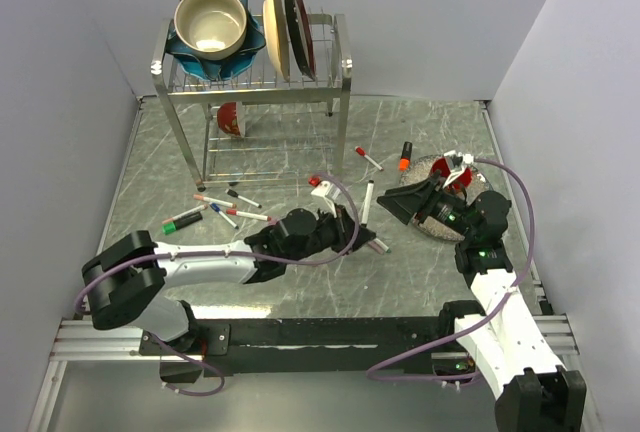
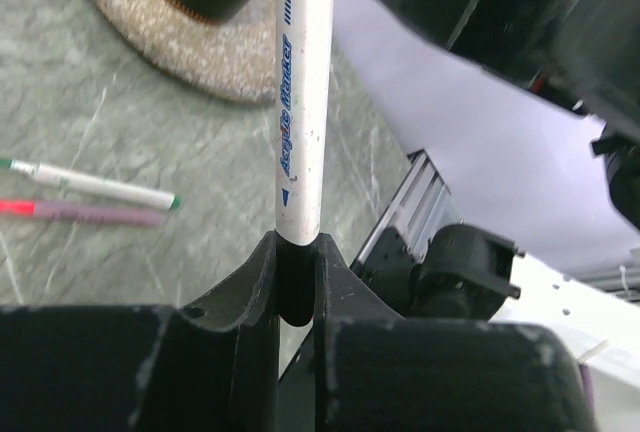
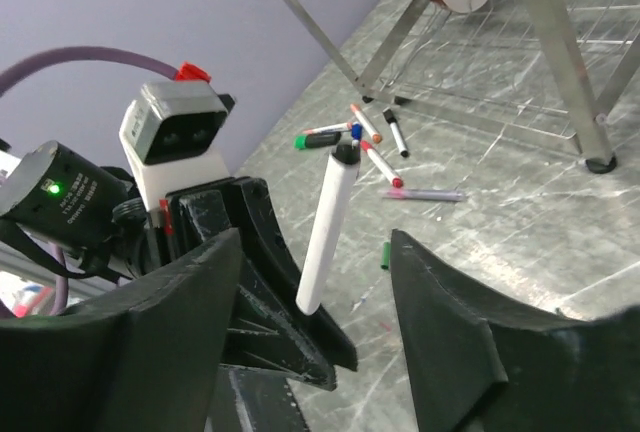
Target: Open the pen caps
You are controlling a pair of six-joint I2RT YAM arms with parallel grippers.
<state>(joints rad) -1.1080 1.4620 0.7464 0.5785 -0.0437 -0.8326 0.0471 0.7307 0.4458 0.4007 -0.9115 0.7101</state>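
The left gripper holds the black cap at the pen's lower end, so the right gripper will close on the pen's white body (image 1: 367,203) and pull it off the cap.
My left gripper (image 1: 365,240) is shut on the lower end of a white pen (image 1: 368,204) and holds it upright above the table. In the left wrist view the pen (image 2: 300,102) rises from between the closed jaws of the left gripper (image 2: 298,244). In the right wrist view the pen (image 3: 330,222) has a dark cap (image 3: 345,152) at its top. My right gripper (image 1: 402,202) is open and empty. Its fingers (image 3: 180,302) point toward the pen without touching it. Other pens (image 1: 220,210) lie in a loose group at the left.
A metal dish rack (image 1: 255,82) holds a bowl (image 1: 210,22) and plates (image 1: 285,30) at the back. A speckled plate (image 1: 440,214) lies under my right arm. An orange-capped marker (image 1: 405,155) and a red-capped pen (image 1: 368,157) lie nearby. A loose green cap (image 3: 385,255) lies on the table.
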